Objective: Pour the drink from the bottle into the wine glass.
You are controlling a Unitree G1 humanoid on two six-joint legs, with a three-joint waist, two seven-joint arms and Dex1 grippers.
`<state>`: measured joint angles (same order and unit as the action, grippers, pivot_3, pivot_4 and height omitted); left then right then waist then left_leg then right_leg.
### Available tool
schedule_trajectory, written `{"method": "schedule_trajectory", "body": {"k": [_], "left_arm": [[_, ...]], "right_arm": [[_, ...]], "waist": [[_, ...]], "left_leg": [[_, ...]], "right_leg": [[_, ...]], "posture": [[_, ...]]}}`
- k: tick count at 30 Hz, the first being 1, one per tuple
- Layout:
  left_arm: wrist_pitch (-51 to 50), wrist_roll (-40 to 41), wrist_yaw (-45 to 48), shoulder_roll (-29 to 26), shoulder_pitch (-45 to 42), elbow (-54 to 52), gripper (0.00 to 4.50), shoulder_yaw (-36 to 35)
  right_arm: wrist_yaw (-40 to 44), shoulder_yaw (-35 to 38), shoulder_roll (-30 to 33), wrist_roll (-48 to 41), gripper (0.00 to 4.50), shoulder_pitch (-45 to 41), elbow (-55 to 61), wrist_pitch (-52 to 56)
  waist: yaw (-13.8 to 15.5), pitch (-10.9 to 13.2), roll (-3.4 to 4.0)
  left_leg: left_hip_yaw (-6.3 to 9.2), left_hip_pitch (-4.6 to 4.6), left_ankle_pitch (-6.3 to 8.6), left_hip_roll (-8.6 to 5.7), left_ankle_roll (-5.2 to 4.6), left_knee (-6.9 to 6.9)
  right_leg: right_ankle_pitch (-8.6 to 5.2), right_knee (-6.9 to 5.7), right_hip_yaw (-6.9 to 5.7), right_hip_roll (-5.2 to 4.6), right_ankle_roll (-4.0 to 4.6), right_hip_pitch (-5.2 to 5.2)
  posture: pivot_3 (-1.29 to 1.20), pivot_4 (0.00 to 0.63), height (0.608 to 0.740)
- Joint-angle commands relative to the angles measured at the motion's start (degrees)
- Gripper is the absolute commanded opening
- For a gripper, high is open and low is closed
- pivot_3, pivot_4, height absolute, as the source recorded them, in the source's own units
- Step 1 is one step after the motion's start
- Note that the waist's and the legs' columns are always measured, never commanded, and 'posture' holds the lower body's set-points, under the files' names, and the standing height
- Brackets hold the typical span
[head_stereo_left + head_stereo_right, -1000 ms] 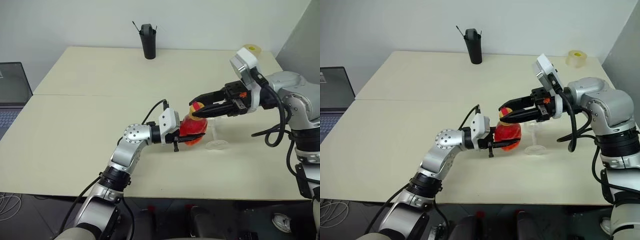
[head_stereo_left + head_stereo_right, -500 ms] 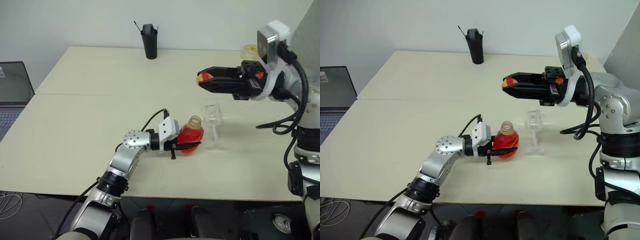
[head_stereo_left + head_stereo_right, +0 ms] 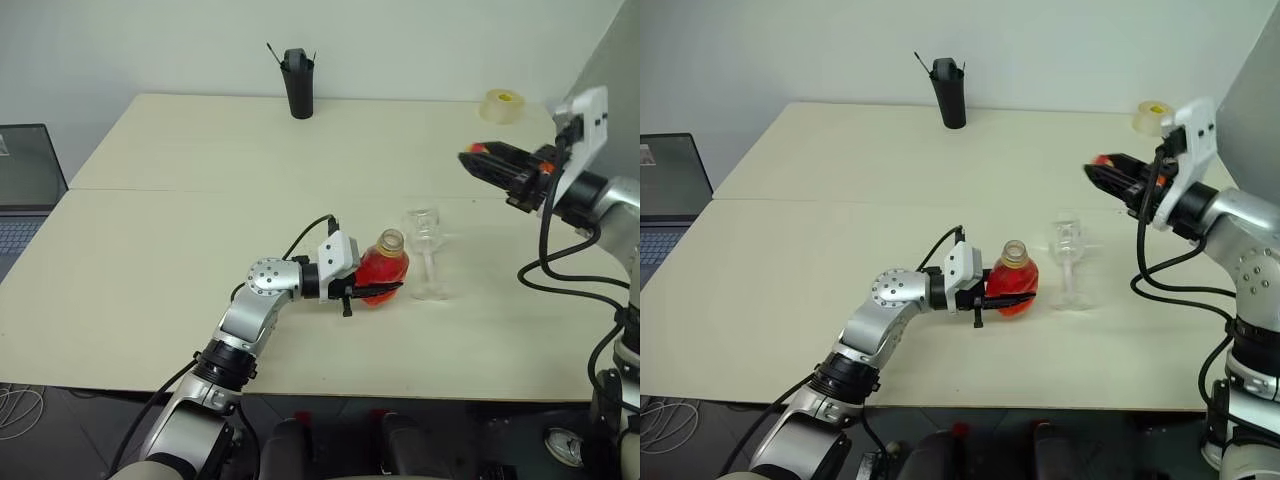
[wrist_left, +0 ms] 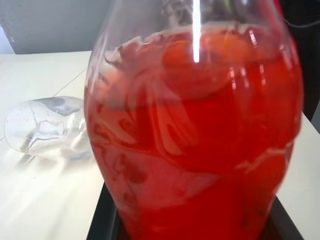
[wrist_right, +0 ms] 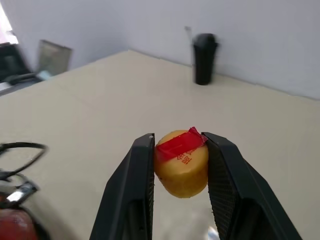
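Next, my left gripper puts the bottle down on the bare table (image 3: 186,241) toward the laptop, just this side of the seam.
The bottle (image 3: 382,270) stands upright on the table, uncapped, with the red drink (image 4: 195,150) filling most of its rounded body. My left gripper (image 3: 385,290) is shut on the bottle's lower body from the left. The wine glass (image 3: 426,250) lies on its side just right of the bottle, clear with no red in it; it is also the glass (image 4: 45,125) in the left wrist view. My right gripper (image 3: 478,160) hovers above the table to the right of the glass, shut on a yellow cap (image 5: 182,162) with red tape.
A tall black cup (image 3: 297,82) with sticks stands at the table's far edge. A roll of tape (image 3: 501,104) lies at the far right corner. A laptop (image 3: 25,190) sits off the table's left side.
My right gripper lifted the yellow cap off the bottle's neck and swung it up and off to the right. The left gripper and bottle stayed in place.
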<state>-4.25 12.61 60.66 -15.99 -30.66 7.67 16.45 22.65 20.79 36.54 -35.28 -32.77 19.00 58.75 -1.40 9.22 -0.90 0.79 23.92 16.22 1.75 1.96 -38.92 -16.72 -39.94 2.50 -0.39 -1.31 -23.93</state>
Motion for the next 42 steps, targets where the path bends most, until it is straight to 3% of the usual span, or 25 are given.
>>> {"method": "schedule_trajectory", "body": {"k": [1, 7, 14, 24, 25, 30, 33, 36, 39, 42], "left_arm": [[2.13, 1.0, -0.02, 1.08, -1.28, -0.89, 1.19, -1.0], [3.2, 0.98, 0.29, 2.22, -2.02, 0.43, 1.19, -0.88], [3.85, 1.05, 1.08, 2.29, -2.47, 1.41, 1.19, -1.04], [4.54, 0.74, -0.03, 2.99, -2.84, 2.17, 1.19, -1.67], [4.61, 0.69, -0.2, 2.9, -2.82, 2.25, 1.19, -1.76], [3.87, 1.17, -2.65, 1.93, -3.18, 3.05, 1.19, -4.19], [3.25, 1.26, -5.8, 0.94, -3.59, 4.05, 1.19, -7.33], [4.54, 0.28, -11.45, -0.07, -4.01, 6.12, 1.19, -11.63], [4.22, 0.63, -18.78, -0.53, -4.94, 8.68, 1.19, -17.1], [3.82, -1.48, -25.75, -3.09, -4.96, 11.13, 1.19, -21.13]], "right_arm": [[-16.18, 6.3, -6.88, 5.86, 1.13, 5.68, 4.78, 6.02], [-31.89, 12.3, -21.51, 14.14, 1.11, 15.64, 8.78, 4.13], [-31.34, 10.62, -24.95, 16.45, 1.11, 21.98, 9.1, -1.3], [-29.35, 9.58, -21.99, 16.28, 4.41, 20.47, 8.5, -0.57], [-29.03, 8.92, -21.26, 16.23, 4.5, 19.98, 8.99, -0.11], [-23.21, 3.91, -15.92, 12.47, 4.5, 14.75, 13.59, 2.81], [-10.45, -2.2, -10.89, 1.96, 4.5, 10.72, 20.07, 5.5], [-3.17, -4.66, -8.33, -9.82, 4.5, 6.64, 24.05, 11.49], [-1.6, -9.1, -7.52, -14.39, 4.5, 2.58, 24.18, 14.65], [-2.23, -17.45, -9.5, -12.46, 4.5, -1.35, 22.39, 13.13]], "waist": [[-0.03, -0.02, 0.01], [-0.21, -0.12, 0.26], [-0.41, -0.15, 0.31], [-0.4, -0.15, 0.31], [-0.43, -0.15, 0.31], [-0.46, -0.15, 0.31], [-0.65, -0.14, 0.32], [-0.61, -0.14, 0.31], [-0.31, -0.09, 0.22], [-0.38, -0.08, 0.2]], "left_leg": [[0.0, -0.01, -0.01, 0.0, 0.02, 0.02], [-0.2, -0.01, -0.06, -0.08, 0.1, 0.05], [-0.29, -0.07, 0.0, -0.09, 0.0, 0.07], [-0.24, -0.08, 0.01, -0.09, -0.01, 0.07], [-0.24, -0.08, 0.01, -0.09, -0.01, 0.07], [-0.25, -0.08, 0.01, -0.09, -0.02, 0.07], [-0.21, -0.09, 0.02, -0.09, -0.04, 0.07], [0.07, -0.09, 0.03, -0.08, -0.05, 0.07], [0.28, -0.09, 0.03, -0.09, -0.05, 0.03], [0.29, -0.08, 0.03, -0.11, -0.05, -0.01]], "right_leg": [[0.0, -0.02, 0.01, 0.0, 0.0, 0.01], [-0.02, -0.06, 0.05, 0.03, -0.03, -0.11], [-0.03, -0.04, 0.1, 0.15, -0.04, -0.1], [-0.03, -0.03, 0.06, 0.18, -0.04, -0.08], [-0.03, -0.03, 0.07, 0.18, -0.04, -0.08], [-0.03, -0.03, 0.08, 0.18, -0.04, -0.09], [-0.03, -0.03, 0.09, 0.22, -0.04, -0.1], [-0.03, -0.01, -0.03, 0.31, -0.03, -0.04], [-0.03, 0.11, -0.14, 0.21, -0.03, 0.18], [-0.03, 0.14, -0.19, 0.1, -0.03, 0.19]], "posture": [[0.0, 0.15, 0.74], [0.0, 0.15, 0.74], [0.0, 0.15, 0.74], [0.0, 0.15, 0.74], [0.0, 0.15, 0.74], [0.0, 0.15, 0.74], [0.0, 0.15, 0.74], [0.0, 0.15, 0.74], [0.0, 0.15, 0.74], [0.0, 0.15, 0.74]]}}
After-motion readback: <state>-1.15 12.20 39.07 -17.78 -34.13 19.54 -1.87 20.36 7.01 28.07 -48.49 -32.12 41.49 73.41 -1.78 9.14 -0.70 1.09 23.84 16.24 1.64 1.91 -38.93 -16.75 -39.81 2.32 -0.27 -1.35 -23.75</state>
